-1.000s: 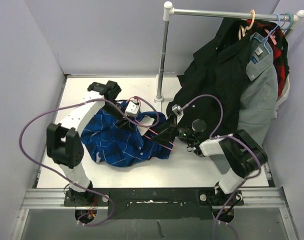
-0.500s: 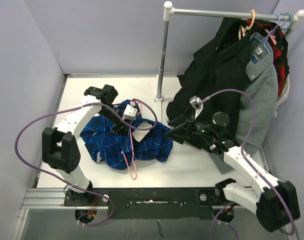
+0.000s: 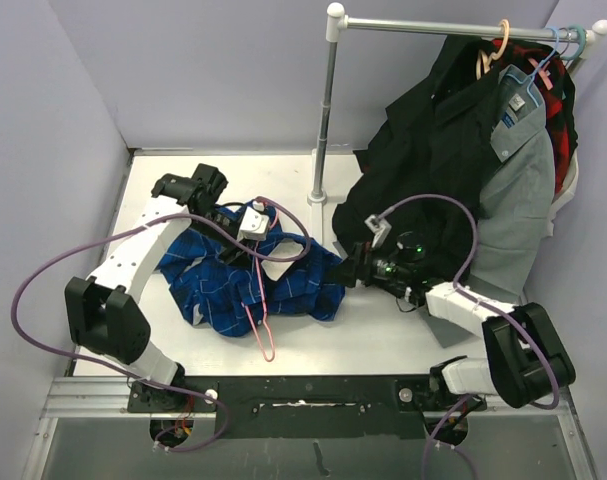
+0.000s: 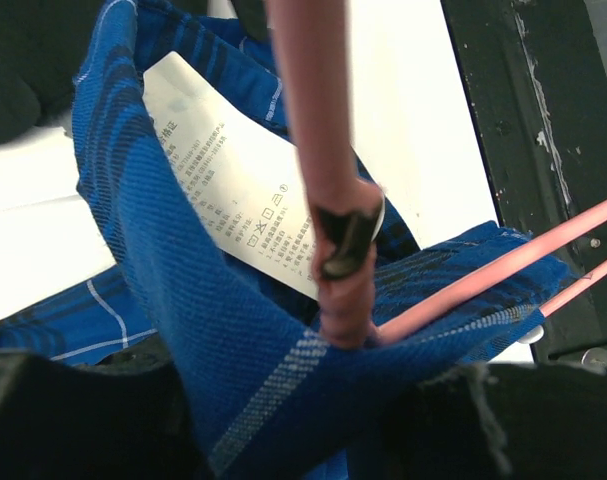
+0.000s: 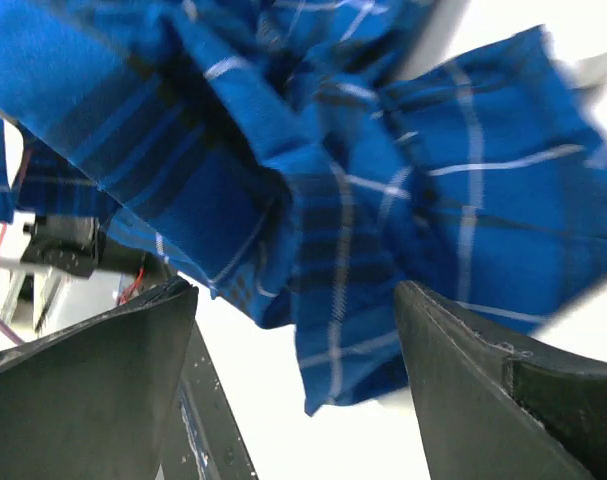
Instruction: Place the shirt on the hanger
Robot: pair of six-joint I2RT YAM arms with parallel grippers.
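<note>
The hanger's lower loop pokes out in front of the shirt. Next, my right gripper pinches the neckline's loose edge [image 3: 316, 257] and keeps it open for the loop.
The royal-blue plaid shirt [image 3: 223, 290] lies crumpled on the white table, left of centre. The thin pink hanger [image 3: 260, 318] runs through it, its hook end up by my left gripper and its lower loop on the table in front. My left gripper [image 3: 245, 245] sits over the shirt's top and is shut on a band of blue fabric [image 4: 233, 330] beside the white care label [image 4: 223, 190]. The hanger's neck [image 4: 323, 150] passes right by the jaws. My right gripper [image 3: 349, 268] is open and empty at the shirt's right edge [image 5: 383, 230].
A clothes rack pole [image 3: 323, 120] stands behind the shirt, with its rail [image 3: 453, 27] running right. A black garment [image 3: 423, 160], a grey collared shirt [image 3: 523, 180] and a red-black plaid garment [image 3: 561, 95] hang close behind my right arm. Grey walls enclose the table.
My right gripper let go of the hanger, lifted away, then came back low to the shirt's right edge. The hanger's lower loop dropped onto the table. My left arm shifted slightly left.
</note>
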